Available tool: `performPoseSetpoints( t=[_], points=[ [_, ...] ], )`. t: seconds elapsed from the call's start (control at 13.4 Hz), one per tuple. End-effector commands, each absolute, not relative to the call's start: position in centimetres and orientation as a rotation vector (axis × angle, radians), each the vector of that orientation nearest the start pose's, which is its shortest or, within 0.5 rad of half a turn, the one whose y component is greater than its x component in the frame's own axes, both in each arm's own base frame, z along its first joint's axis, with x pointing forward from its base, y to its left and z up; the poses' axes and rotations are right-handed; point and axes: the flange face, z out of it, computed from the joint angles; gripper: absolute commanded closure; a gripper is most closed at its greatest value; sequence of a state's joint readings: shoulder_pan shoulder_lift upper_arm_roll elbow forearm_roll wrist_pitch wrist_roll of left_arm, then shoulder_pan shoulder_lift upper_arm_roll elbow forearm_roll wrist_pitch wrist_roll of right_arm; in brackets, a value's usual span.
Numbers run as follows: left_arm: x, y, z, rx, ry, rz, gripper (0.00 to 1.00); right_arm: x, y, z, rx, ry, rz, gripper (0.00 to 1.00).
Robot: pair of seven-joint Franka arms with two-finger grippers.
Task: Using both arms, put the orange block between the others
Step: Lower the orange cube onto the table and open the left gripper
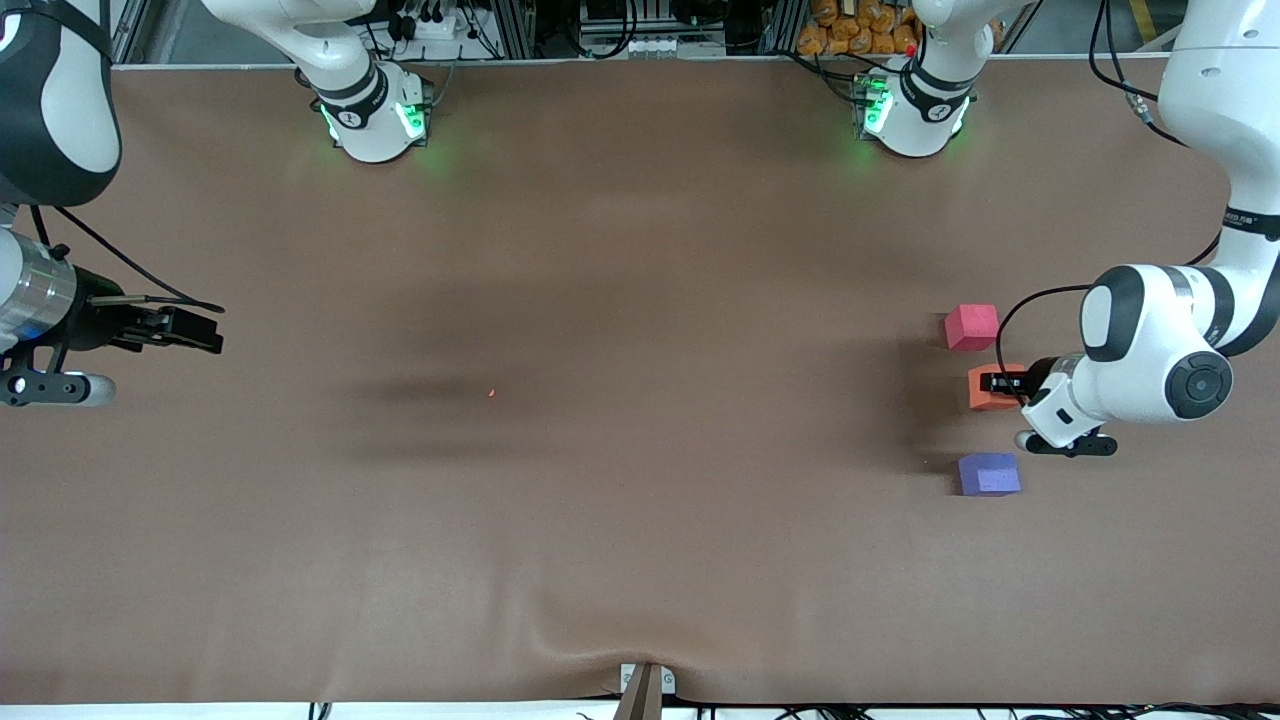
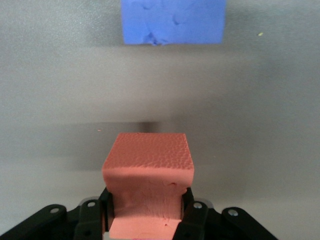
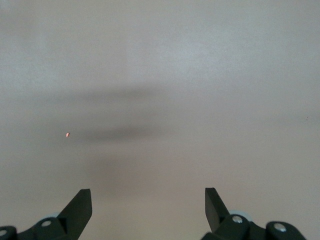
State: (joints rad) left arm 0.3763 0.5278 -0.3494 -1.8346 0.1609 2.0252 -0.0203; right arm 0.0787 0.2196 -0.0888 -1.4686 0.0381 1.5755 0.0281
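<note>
My left gripper is holding the orange block. It will release the block on the mat midway (image 1: 985, 398) (image 2: 152, 142) between the pinkish-red cube and the purple-blue cube.
The orange block (image 1: 992, 388) sits at the left arm's end of the table, between the pinkish-red cube (image 1: 971, 327) and the purple-blue cube (image 1: 989, 474). My left gripper (image 1: 1003, 383) is shut on it; in the left wrist view the orange block (image 2: 147, 172) is squeezed between the black fingers (image 2: 189, 207), with the purple-blue cube (image 2: 173, 21) ahead of it. My right gripper (image 1: 205, 332) waits open at the right arm's end of the table. In the right wrist view the right gripper (image 3: 148, 206) has only bare table between its fingers.
A brown mat (image 1: 600, 500) covers the table. A tiny orange crumb (image 1: 491, 392) lies on it toward the right arm's end. The arm bases (image 1: 375, 115) stand along the table edge farthest from the front camera. A small clamp (image 1: 645, 685) sits at the nearest edge.
</note>
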Motion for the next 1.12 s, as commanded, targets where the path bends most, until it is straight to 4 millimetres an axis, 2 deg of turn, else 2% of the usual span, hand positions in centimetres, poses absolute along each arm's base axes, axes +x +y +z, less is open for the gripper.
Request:
performPoseSetpoints(
  t=[0.0, 0.37, 0.75, 0.82, 0.89, 0.97, 1.04],
  points=[
    [61.1, 3.7, 22.7, -3.179, 0.037, 0.459, 0.95, 61.3, 0.6, 55.0, -3.122, 0.075, 0.177, 0.00],
    [61.3, 3.8, 21.0, -3.192, 0.031, 0.460, 0.94, 61.3, 0.6, 55.0, -3.122, 0.078, 0.176, 0.00],
    [61.7, 4.0, 20.1, -3.196, 0.030, 0.421, 0.90, 61.3, 0.6, 55.0, -3.122, 0.078, 0.176, 0.00],
    [61.8, 3.8, 19.9, -3.194, 0.018, 0.419, 0.75, 61.3, 0.6, 55.0, -3.122, 0.078, 0.176, 0.00],
    [61.9, 3.6, 20.0, -3.193, 0.024, 0.414, 0.40, 61.3, 0.6, 55.0, -3.122, 0.078, 0.176, 0.00],
    [62.1, 3.6, 20.2, -3.192, 0.026, 0.406, 0.00, 61.3, 0.6, 55.0, -3.122, 0.078, 0.176, 0.00],
    [62.2, 3.7, 20.4, -3.191, 0.024, 0.399, 0.00, 61.3, 0.6, 55.0, -3.122, 0.078, 0.174, 0.00]
  ],
)
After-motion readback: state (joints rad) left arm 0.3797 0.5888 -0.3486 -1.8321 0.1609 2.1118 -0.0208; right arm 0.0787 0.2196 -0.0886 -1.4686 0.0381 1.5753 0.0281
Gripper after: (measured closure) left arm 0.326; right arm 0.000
